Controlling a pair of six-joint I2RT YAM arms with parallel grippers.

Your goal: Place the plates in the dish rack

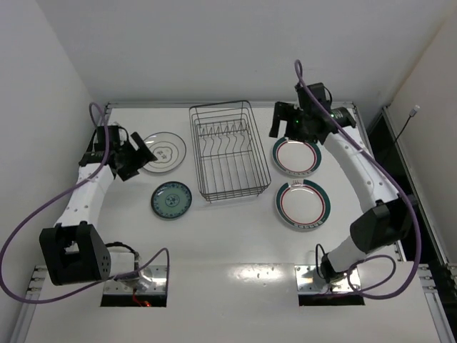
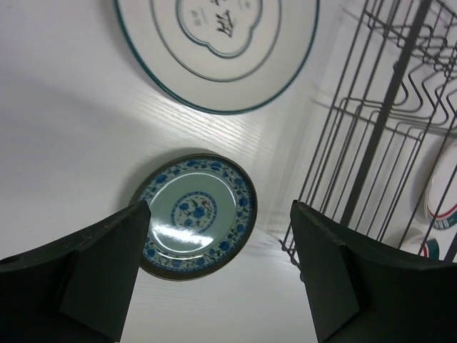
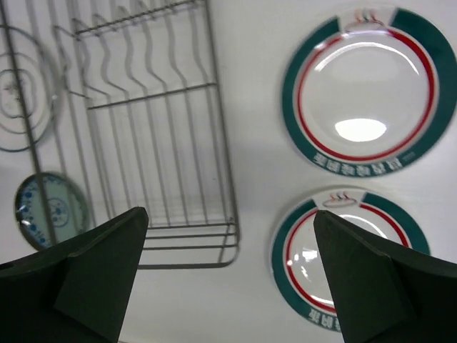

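Next, my right gripper will go to the far green plate's near edge (image 1: 315, 169) (image 3: 423, 155), on the side away from the dish rack, and close there.
The dark wire dish rack (image 1: 227, 151) stands empty at the table's middle back. Left of it lie the white plate with thin dark lines (image 1: 163, 152) and, nearer, the small teal patterned plate (image 1: 171, 200). Right of it lie two white plates with green rim and red ring, one farther (image 1: 296, 156), one nearer (image 1: 303, 204). My left gripper (image 1: 140, 153) is open and empty above the line-pattern plate's left edge; its view shows the teal plate (image 2: 194, 216) and the rack (image 2: 385, 136). My right gripper (image 1: 280, 120) is open and empty, raised above the far green plate (image 3: 368, 89).
White walls close the table on the left, back and right. The arm bases sit at the near edge. Purple cables loop from both arms. The table edge and a dark gap run along the right side.
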